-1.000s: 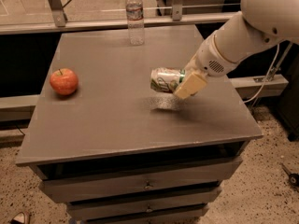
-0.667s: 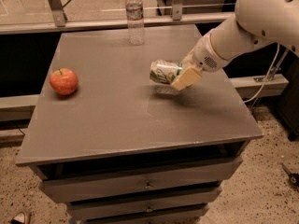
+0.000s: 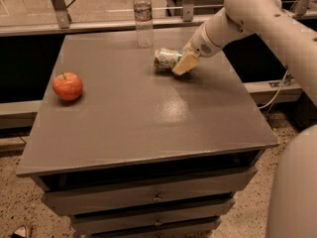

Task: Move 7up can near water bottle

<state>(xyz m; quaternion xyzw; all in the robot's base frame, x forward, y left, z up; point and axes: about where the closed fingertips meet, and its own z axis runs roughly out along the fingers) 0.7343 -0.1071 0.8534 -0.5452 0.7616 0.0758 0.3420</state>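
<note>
The robot's gripper should release the 7up can, now held just above the table top, on the grey table [image 3: 162, 45], just to the right of the water bottle.
The 7up can [image 3: 166, 58], whitish-silver with green bands, is held on its side in my gripper [image 3: 181, 63], just above the grey table top [image 3: 143, 108] toward its back. The gripper's fingers are shut on the can's right end. The water bottle [image 3: 143, 16], clear with a white cap and pale label, stands upright at the table's back edge, a short way up and left of the can. My white arm reaches in from the upper right.
A red-orange apple [image 3: 67, 86] sits on the left side of the table. Drawers [image 3: 156, 197] run below the table's front edge. A metal rail and glass panel stand behind the table.
My gripper has carried the can toward the back of the table, closer to the water bottle. The apple and bottle have not moved.
</note>
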